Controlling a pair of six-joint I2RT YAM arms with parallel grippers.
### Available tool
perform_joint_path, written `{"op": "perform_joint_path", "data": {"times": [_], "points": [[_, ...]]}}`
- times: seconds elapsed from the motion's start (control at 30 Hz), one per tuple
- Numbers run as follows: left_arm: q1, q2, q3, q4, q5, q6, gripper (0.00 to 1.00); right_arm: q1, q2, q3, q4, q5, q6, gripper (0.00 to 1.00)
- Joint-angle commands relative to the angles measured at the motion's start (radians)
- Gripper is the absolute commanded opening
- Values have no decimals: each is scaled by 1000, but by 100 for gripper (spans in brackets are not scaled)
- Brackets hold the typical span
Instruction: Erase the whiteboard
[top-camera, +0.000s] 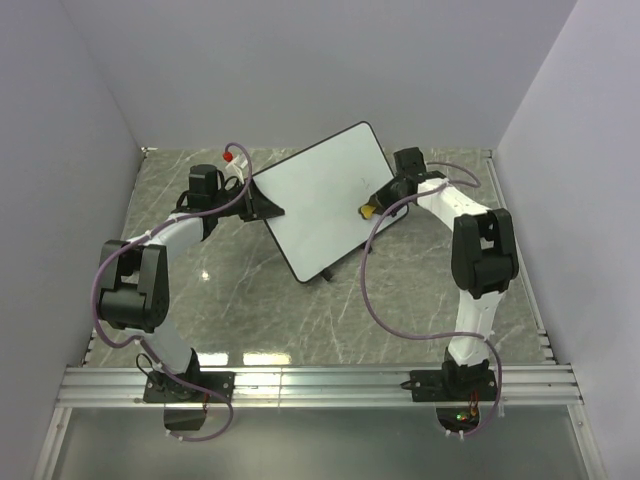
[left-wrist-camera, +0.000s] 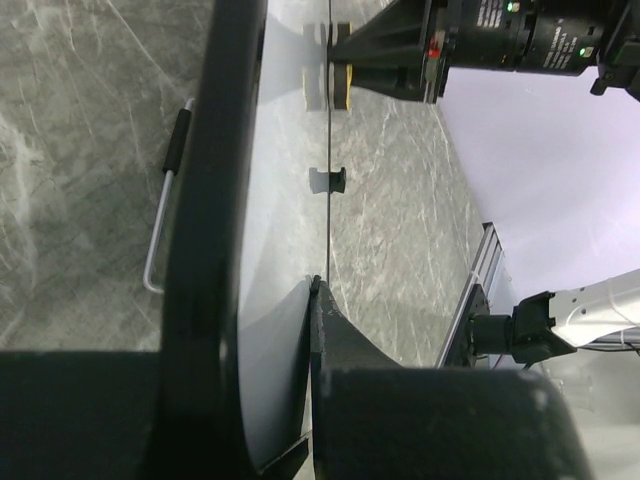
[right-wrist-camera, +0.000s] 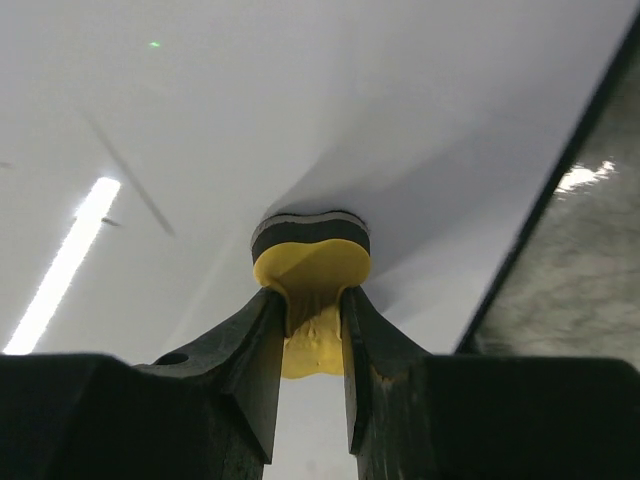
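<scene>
My right gripper needs to let go of the yellow eraser on the bare table (top-camera: 417, 276) between the right corner of the whiteboard and the metal rail.
The whiteboard (top-camera: 315, 205) is a white board with a thin black rim, lying askew mid-table and raised at one side. My left gripper (top-camera: 268, 207) is shut on its left rim. In the left wrist view the board (left-wrist-camera: 285, 200) runs edge-on between the fingers of the left gripper (left-wrist-camera: 290, 300). My right gripper (top-camera: 378, 205) is shut on a yellow eraser (top-camera: 367, 211) with a dark pad. That pad presses on the board's right part. In the right wrist view the eraser (right-wrist-camera: 310, 265) sits flat on the whiteboard (right-wrist-camera: 200, 120), pinched by the right gripper (right-wrist-camera: 312, 305).
The marble-patterned table (top-camera: 250, 300) has grey walls on three sides and a metal rail (top-camera: 320, 385) along the near edge. A small red-capped item (top-camera: 230, 155) lies by the left wrist. A black foot (left-wrist-camera: 336, 180) of the board sticks out underneath.
</scene>
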Motion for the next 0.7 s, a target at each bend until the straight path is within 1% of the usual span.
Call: {"op": "perform_joint_path", "data": {"times": [0.0, 0.17, 0.33, 0.4, 0.43, 0.53, 0.57, 0.67], "points": [[-55, -19, -10, -10, 11, 185, 0, 14, 47, -67, -98, 37, -56, 0], [-55, -23, -17, -7, 10, 184, 0, -3, 44, 14, -53, 22, -46, 0], [-56, -25, -20, -7, 10, 184, 0, -34, 82, 126, -30, -31, 69, 0], [-58, -25, -23, -8, 8, 184, 0, -40, 117, 209, -36, -31, 102, 0], [-58, -26, -23, -7, 10, 184, 0, -42, 134, 287, -59, -24, 106, 0], [-58, -26, -23, -8, 8, 185, 0, -45, 214, 416, -120, -6, 117, 0], [-58, -28, -23, -8, 7, 185, 0, -48, 236, 488, -127, -12, 123, 0], [-58, -29, -24, -12, 5, 187, 0, -54, 309, 602, -150, -32, 154, 0]]}}
